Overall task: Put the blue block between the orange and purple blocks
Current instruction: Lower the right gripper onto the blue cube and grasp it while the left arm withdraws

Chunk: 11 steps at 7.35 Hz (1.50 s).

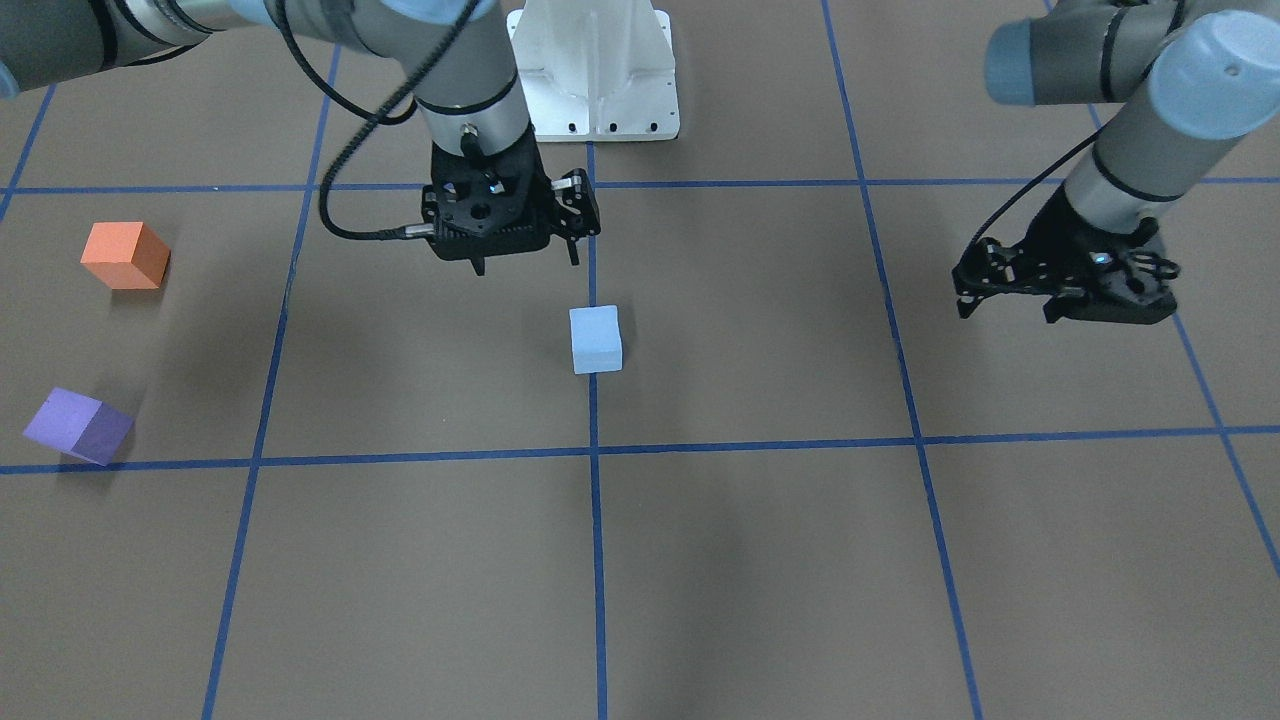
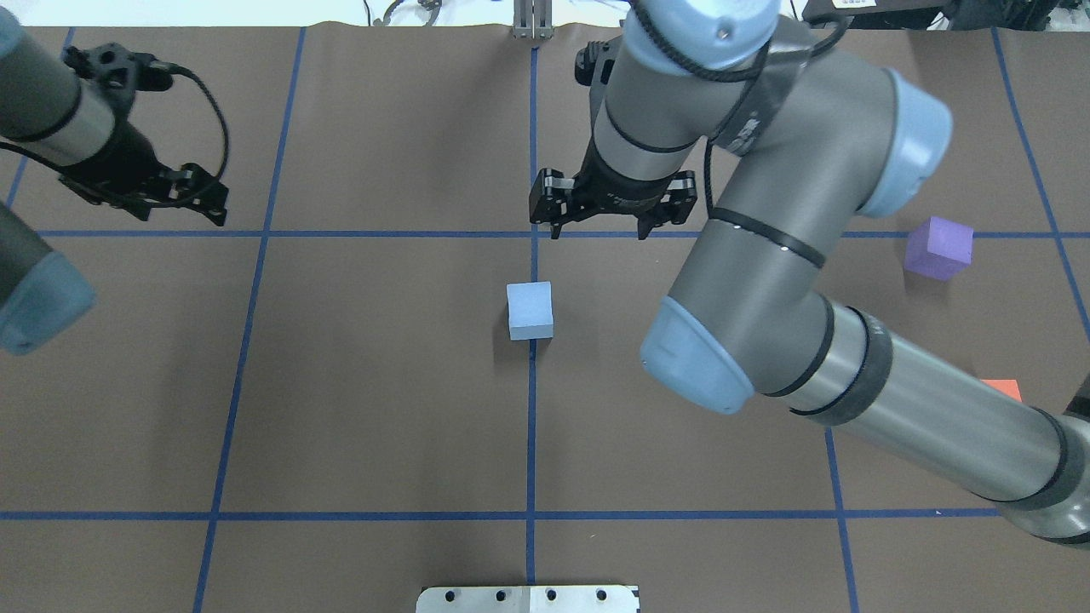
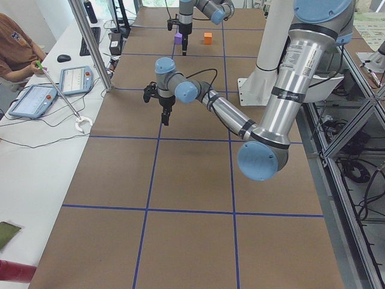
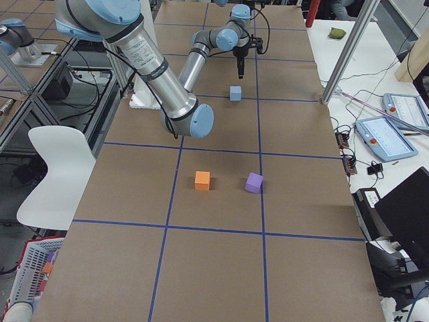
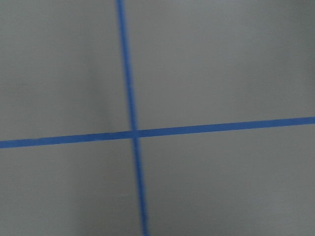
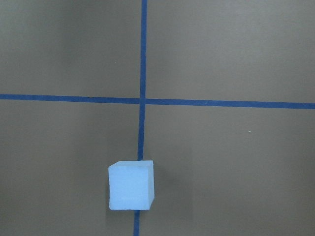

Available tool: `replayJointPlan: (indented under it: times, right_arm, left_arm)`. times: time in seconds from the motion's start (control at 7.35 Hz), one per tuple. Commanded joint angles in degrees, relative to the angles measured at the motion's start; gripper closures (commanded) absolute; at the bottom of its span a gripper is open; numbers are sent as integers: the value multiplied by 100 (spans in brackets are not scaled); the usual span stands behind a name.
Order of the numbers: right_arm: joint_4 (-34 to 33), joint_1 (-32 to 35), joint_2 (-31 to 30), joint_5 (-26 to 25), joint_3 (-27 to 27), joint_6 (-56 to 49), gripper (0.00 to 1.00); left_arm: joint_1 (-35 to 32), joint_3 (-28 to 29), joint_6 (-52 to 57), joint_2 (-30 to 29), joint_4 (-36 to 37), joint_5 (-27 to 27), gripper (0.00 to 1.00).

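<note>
I should close my right gripper on the opposite sides of the light blue block [image 1: 596, 336] [image 6: 131, 188], so that its fingers sit on either side of the blue tape line.
The light blue block [image 1: 596, 340] sits on the brown table by a blue tape line near the centre; it also shows in the overhead view [image 2: 530, 311] and the right wrist view [image 6: 131, 186]. My right gripper [image 1: 527, 263] is open and empty and hangs above the table just beyond the block, apart from it [image 2: 599, 230]. The orange block [image 1: 125, 255] and the purple block [image 1: 78, 426] stand apart on my right side, with a gap between them. In the overhead view the purple block [image 2: 938, 247] is clear and the orange block [image 2: 1001, 389] is mostly hidden by my right arm. My left gripper [image 1: 1006, 313] is open and empty, far to the left.
The white robot base [image 1: 595, 70] stands at the table's near edge to me. Blue tape lines [image 5: 133, 132] divide the brown table into squares. An operators' side bench with tablets [image 4: 385, 137] runs along one long side of the table. A white chair [image 4: 57, 174] stands behind me.
</note>
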Motion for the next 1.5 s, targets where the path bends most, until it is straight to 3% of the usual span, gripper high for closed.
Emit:
replayJointPlan:
  times: [0.0, 0.41, 0.68, 0.95, 1.09, 1.22, 1.36]
  right_arm:
    - [934, -336, 404, -275, -1301, 67, 0]
    - [1289, -601, 397, -522, -1911, 85, 1]
    - [1281, -706, 336, -522, -1983, 41, 0]
    - [1289, -855, 301, -548, -2079, 94, 2]
    - [1289, -873, 335, -565, -2097, 128, 34]
    - [1307, -874, 318, -574, -2054, 146, 99]
    - [1298, -856, 318, -627, -2010, 138, 100]
  left_arm:
    - [-999, 55, 1708, 784, -24, 23, 0]
    - [-1513, 844, 2171, 944, -471, 23, 0]
    - [-1539, 1320, 2214, 908, -587, 14, 0]
    - [-1881, 1558, 2958, 917, -561, 23, 0]
    - [-2030, 1742, 3249, 900, -552, 14, 0]
    - [-2032, 1892, 3278, 883, -561, 14, 0]
    - [-2032, 1919, 3279, 882, -578, 14, 0]
